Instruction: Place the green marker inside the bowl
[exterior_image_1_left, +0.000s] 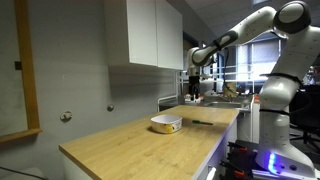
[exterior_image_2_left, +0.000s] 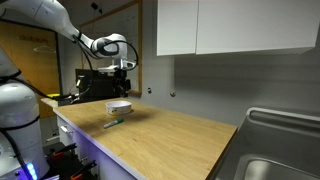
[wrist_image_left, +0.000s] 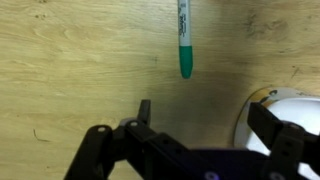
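Note:
My gripper is to head next for the marker's green cap (exterior_image_1_left: 194, 121) (wrist_image_left: 186, 63), which is the end of the marker nearer the bowl, and it should close there.
The green marker (exterior_image_1_left: 203, 123) lies flat on the wooden counter, a short way from the bowl (exterior_image_1_left: 166, 123), a low white bowl with a yellowish band. Both also show in an exterior view, the marker (exterior_image_2_left: 114, 123) in front of the bowl (exterior_image_2_left: 119, 106). My gripper (exterior_image_1_left: 195, 88) hangs well above the counter and is open and empty; it shows in an exterior view (exterior_image_2_left: 124, 85) too. In the wrist view the marker (wrist_image_left: 184, 40) lies at the top, its green cap pointing toward my open fingers (wrist_image_left: 207, 118). The bowl (wrist_image_left: 292, 104) is at the right edge, partly behind one finger.
The wooden counter (exterior_image_1_left: 130, 145) runs along a grey wall under white upper cabinets (exterior_image_1_left: 150, 35). A steel sink (exterior_image_2_left: 280, 150) sits at one end. Dark equipment (exterior_image_2_left: 95, 80) stands at the other end behind the bowl.

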